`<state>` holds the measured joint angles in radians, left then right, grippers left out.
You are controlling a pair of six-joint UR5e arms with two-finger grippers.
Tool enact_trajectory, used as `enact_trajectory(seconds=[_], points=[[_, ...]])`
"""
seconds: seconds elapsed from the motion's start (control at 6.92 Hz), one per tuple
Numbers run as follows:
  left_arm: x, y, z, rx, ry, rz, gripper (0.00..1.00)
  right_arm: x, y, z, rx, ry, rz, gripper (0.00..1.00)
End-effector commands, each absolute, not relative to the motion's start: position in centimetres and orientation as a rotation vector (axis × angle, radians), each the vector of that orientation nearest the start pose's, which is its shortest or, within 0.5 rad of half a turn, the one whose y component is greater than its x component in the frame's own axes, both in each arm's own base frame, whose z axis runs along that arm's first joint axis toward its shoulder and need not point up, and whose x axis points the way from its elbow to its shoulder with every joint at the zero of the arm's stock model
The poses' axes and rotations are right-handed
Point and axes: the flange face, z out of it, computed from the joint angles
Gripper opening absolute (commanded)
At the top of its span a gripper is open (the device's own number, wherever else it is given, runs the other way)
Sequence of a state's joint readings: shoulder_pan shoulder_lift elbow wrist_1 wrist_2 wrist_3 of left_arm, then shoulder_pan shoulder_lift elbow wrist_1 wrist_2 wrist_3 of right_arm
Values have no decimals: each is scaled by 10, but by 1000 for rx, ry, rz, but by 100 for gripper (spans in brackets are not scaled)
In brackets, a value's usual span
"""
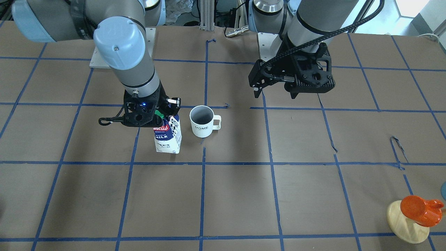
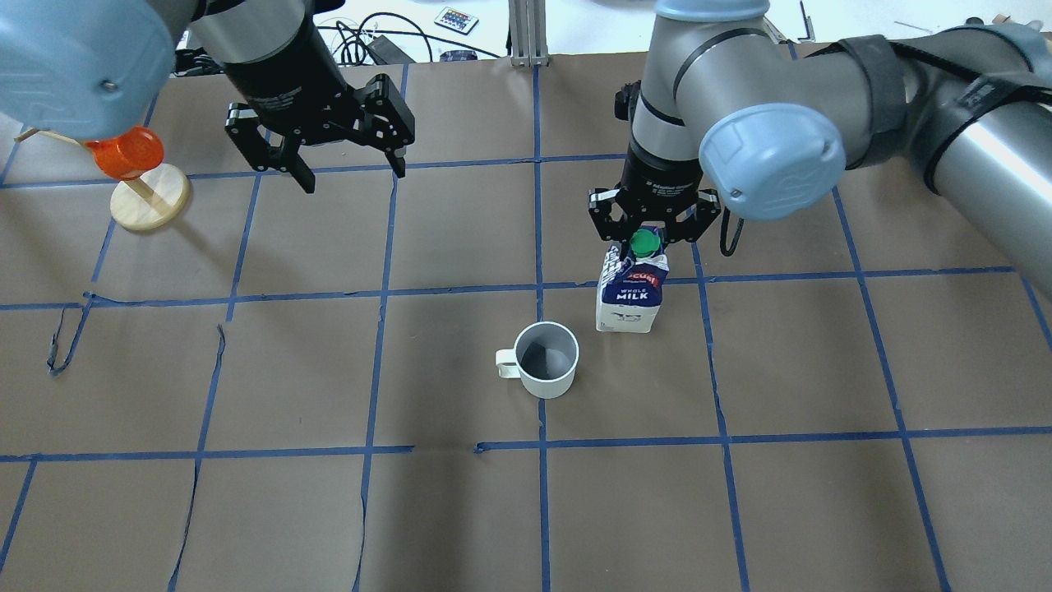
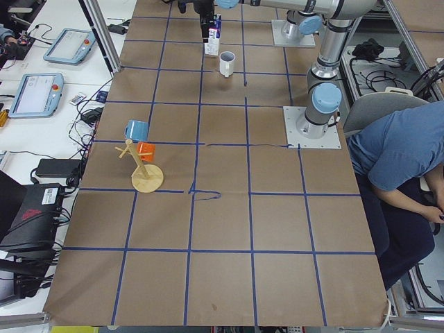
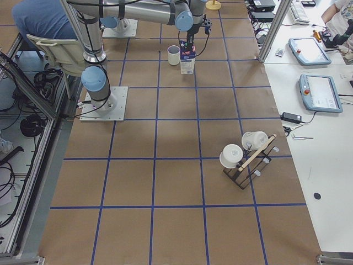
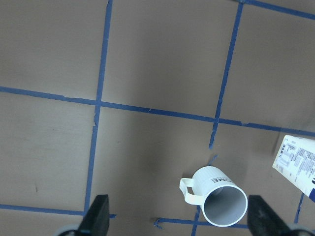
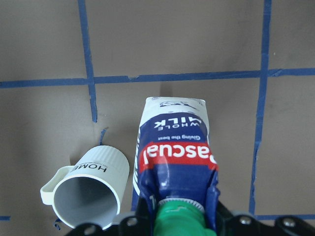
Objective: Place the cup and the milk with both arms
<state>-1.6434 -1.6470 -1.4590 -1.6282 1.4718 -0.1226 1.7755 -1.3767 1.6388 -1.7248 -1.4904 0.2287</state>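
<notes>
The milk carton will go down from my right gripper on the table snug (image 1: 178,137) (image 6: 165,139) against the white cup, where I will set it.
The white ribbed cup (image 1: 202,122) marked "HOME" stands upright on the brown table, empty; it also shows in the overhead view (image 2: 546,360). The milk carton (image 1: 168,134) is held beside it, a small gap apart, just above the table. My right gripper (image 2: 645,240) is straight above the carton, shut on its gable top at the green cap; the right wrist view shows the carton (image 6: 174,152) between the jaws and the cup (image 6: 93,191) to its left. My left gripper (image 2: 352,171) is open and empty, raised and well away from the cup (image 5: 219,201).
A wooden mug tree with an orange cup (image 2: 136,177) stands at the table's left end. A rack with white cups (image 4: 245,157) stands toward the right end. A person (image 3: 402,159) sits beside the table. Blue tape lines grid the tabletop.
</notes>
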Motion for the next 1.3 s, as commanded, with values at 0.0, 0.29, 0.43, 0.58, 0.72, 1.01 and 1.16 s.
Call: enact_trajectory(seconds=[0.0,0.29,0.43,0.58,0.72,1.01,1.16], points=[[-155,-495,498,-10,3239,51,100,265,-500,359,26,3071,225,16],[-153,-490,491,44,3242,56,100,266,-492,345,5,3073,271,16],[-149,-492,490,77,3242,45,100,269,-488,341,-6,3074,283,16],[-148,-496,491,82,3239,-4,100,269,-488,340,-6,3070,287,16],[-149,-495,486,84,3240,2,100,270,-486,339,-1,3055,300,16],[-150,-493,486,80,3240,-12,100,269,-481,328,-4,3058,332,33],[-149,-493,486,80,3239,-9,100,269,-481,328,-4,3058,332,65]])
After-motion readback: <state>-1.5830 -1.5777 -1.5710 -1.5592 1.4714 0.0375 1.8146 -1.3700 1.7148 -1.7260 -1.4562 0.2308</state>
